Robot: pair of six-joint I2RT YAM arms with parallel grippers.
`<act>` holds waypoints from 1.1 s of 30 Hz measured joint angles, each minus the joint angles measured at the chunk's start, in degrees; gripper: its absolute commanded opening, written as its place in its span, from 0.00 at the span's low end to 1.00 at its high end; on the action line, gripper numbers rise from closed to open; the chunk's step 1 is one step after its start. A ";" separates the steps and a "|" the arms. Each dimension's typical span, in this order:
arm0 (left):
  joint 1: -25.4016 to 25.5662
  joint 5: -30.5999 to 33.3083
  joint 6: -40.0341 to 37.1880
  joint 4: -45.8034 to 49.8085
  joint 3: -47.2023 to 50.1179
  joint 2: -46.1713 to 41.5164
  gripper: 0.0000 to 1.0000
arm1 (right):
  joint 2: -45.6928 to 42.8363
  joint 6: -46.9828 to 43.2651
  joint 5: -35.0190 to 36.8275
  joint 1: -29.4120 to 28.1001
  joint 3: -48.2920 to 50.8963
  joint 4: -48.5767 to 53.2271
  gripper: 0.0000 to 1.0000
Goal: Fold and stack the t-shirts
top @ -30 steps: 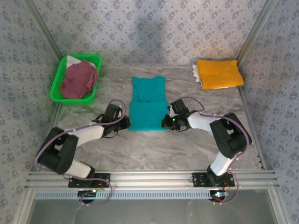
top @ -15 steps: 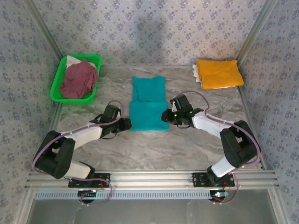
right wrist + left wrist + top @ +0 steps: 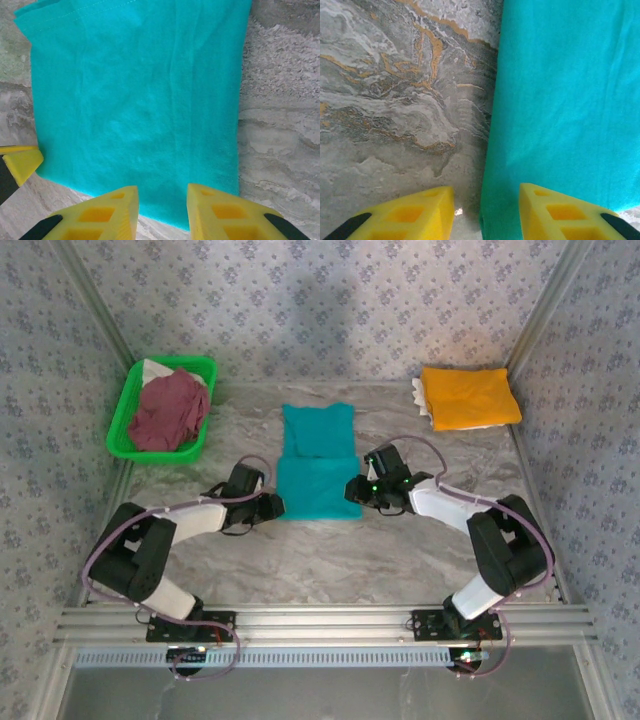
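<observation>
Right fingers sit short of the teal t-shirt's corner, over its near edge; I should shift right, pinch that corner (image 3: 358, 517), then fold.
The teal t-shirt (image 3: 317, 475) lies in the middle of the table, its near half folded up over itself, no print showing. My left gripper (image 3: 272, 506) is open at the shirt's near left corner. In the left wrist view the left gripper (image 3: 486, 210) straddles the cloth edge (image 3: 565, 100), one finger over the table and one over the cloth. My right gripper (image 3: 354, 490) is open at the shirt's right edge; in its wrist view the right gripper (image 3: 162, 205) hovers at the near hem of the teal cloth (image 3: 140, 100). The orange-yellow t-shirt (image 3: 468, 397) lies folded at the back right. The maroon t-shirt (image 3: 168, 410) sits crumpled in the basket.
The green plastic basket (image 3: 128, 400) stands at the back left, with a white cloth under the maroon one. White cloth peeks out beneath the orange-yellow shirt. Patterned walls and metal rails close in the marble table (image 3: 330, 550). A left finger (image 3: 20, 162) shows in the right wrist view.
The right gripper has shifted slightly away from me along the shirt's right edge. The left gripper has edged right, up to the shirt's near left corner. The shirt itself has not moved.
</observation>
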State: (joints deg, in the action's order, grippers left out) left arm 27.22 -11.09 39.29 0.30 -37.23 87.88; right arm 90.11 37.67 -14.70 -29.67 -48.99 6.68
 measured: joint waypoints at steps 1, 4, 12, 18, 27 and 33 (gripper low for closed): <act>0.00 0.09 -0.02 0.13 -0.11 0.11 0.32 | 0.09 0.00 0.02 0.00 0.07 0.00 0.33; 0.00 0.68 -0.07 0.37 -0.17 0.42 0.25 | 0.11 0.02 0.31 0.02 0.55 0.04 0.33; 0.00 1.95 -0.22 0.57 -0.09 0.59 0.14 | -0.85 0.22 0.44 2.62 3.91 1.66 0.41; 0.59 1.42 -0.22 -1.97 0.00 1.25 0.07 | -0.79 0.28 -0.52 3.50 4.85 2.14 0.45; 1.07 1.22 -0.20 -4.85 1.01 1.46 0.00 | 3.67 0.02 -2.38 1.22 2.58 1.95 0.44; 1.07 1.22 -0.20 -5.03 1.09 1.42 0.00 | 4.72 -0.02 -2.62 1.11 1.46 1.66 0.40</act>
State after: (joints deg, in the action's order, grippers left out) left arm 28.29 -9.87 39.09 -4.73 -36.14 89.30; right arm 94.83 37.65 -17.32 -28.56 -47.53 8.34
